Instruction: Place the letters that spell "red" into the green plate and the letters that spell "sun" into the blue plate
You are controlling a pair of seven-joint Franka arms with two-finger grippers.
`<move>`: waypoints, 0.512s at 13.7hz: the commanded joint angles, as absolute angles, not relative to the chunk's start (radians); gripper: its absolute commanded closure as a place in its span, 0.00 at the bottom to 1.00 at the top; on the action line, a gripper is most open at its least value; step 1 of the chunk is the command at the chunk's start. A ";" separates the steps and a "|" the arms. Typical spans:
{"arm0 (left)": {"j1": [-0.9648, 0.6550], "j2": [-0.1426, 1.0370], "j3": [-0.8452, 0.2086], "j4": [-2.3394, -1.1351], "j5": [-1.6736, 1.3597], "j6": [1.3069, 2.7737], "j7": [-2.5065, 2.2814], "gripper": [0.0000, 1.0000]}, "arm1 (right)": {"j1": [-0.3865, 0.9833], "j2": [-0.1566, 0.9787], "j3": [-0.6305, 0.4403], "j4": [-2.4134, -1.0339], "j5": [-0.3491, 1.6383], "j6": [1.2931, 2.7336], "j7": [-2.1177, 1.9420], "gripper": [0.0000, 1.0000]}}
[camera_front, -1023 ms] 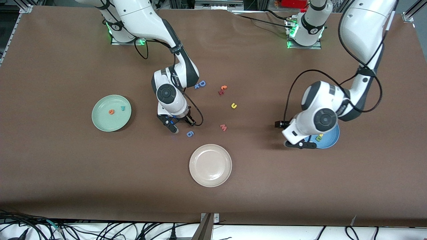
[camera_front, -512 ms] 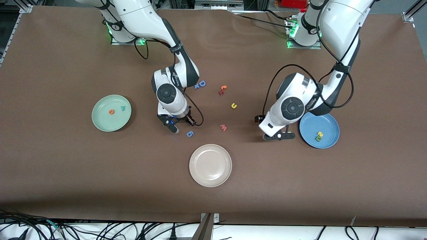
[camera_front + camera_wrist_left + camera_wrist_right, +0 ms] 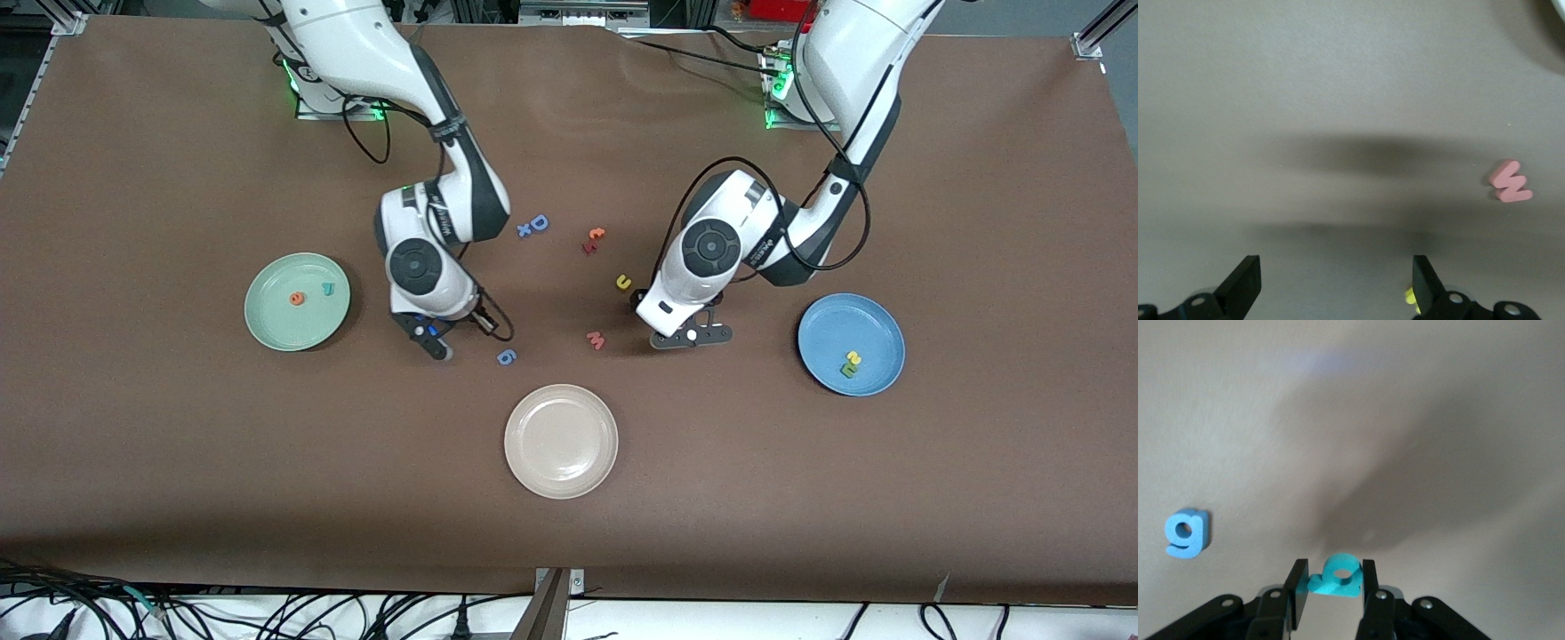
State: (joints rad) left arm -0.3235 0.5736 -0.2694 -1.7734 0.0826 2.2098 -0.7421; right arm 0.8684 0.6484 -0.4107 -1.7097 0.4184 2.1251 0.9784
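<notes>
Next, my right gripper releases the teal "d" next to the orange "e" in the green plate [image 3: 282,293], opposite the teal "r".
The green plate [image 3: 283,327] holds an orange "e" [image 3: 297,300] and a thin teal "r" [image 3: 328,288]. My right gripper [image 3: 433,342] is shut on the teal "d" [image 3: 1336,577], pinched between its fingers over the bare table between the green plate and a blue "g" shape [image 3: 507,356]. A yellow "s" [image 3: 853,357] and a green "n" [image 3: 847,368] lie in the blue plate [image 3: 827,324]. The yellow "u" [image 3: 624,282] lies mid-table. My left gripper [image 3: 692,336] stands open and empty just beside it. In the left wrist view the "u" [image 3: 1410,296] peeks out by one finger.
A pink "w" [image 3: 596,340] lies close to the left gripper. A cream plate [image 3: 561,480] sits nearer the front camera. A blue "D" [image 3: 538,222] with a small blue letter, and two orange-red letters [image 3: 594,238], lie toward the bases.
The left arm swung from over the blue plate to the middle of the table, beside the yellow "u". The right gripper shut on the teal "d" and shifted toward the green plate.
</notes>
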 commanded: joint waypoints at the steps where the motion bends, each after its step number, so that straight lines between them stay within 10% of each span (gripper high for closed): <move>1: -0.350 0.558 -0.268 -1.842 0.083 2.313 -0.801 0.00 | 0.867 0.560 -0.507 -1.724 0.428 1.967 0.834 0.76; 7: -0.399 0.558 -0.272 -1.897 0.083 2.398 -0.882 0.00 | 0.868 0.554 -0.773 -1.784 0.428 1.790 0.392 0.76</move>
